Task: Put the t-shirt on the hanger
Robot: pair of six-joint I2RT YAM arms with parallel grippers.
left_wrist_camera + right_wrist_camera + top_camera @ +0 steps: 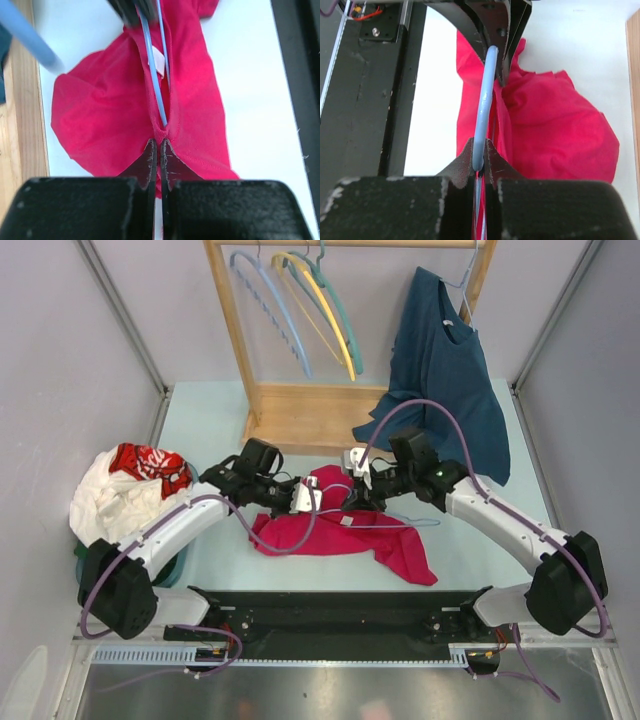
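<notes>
The hanger's far arm is outside the t-shirt, so my left gripper needs to pinch the hook's base together with the t-shirt's neck edge (163,131) to free my right gripper.
The crimson t-shirt (345,532) lies crumpled on the table between my two arms. My left gripper (306,498) is shut on the shirt's neck edge, as the left wrist view (159,146) shows. The thin pale blue hanger (152,75) runs into the neck opening beside the white label (159,61). My right gripper (352,496) is shut on the hanger's hook (482,115), its jaws pinching it in the right wrist view (479,150). Red cloth (555,125) spreads to the right of the hook. One hanger arm (420,524) pokes out over the shirt to the right.
A wooden rack (300,415) stands at the back with sky-blue (270,300), yellow (325,315) and teal (340,305) hangers and a dark teal shirt (450,370). A pile of white and red-printed clothes (125,485) lies at left. A black rail (340,605) lines the near edge.
</notes>
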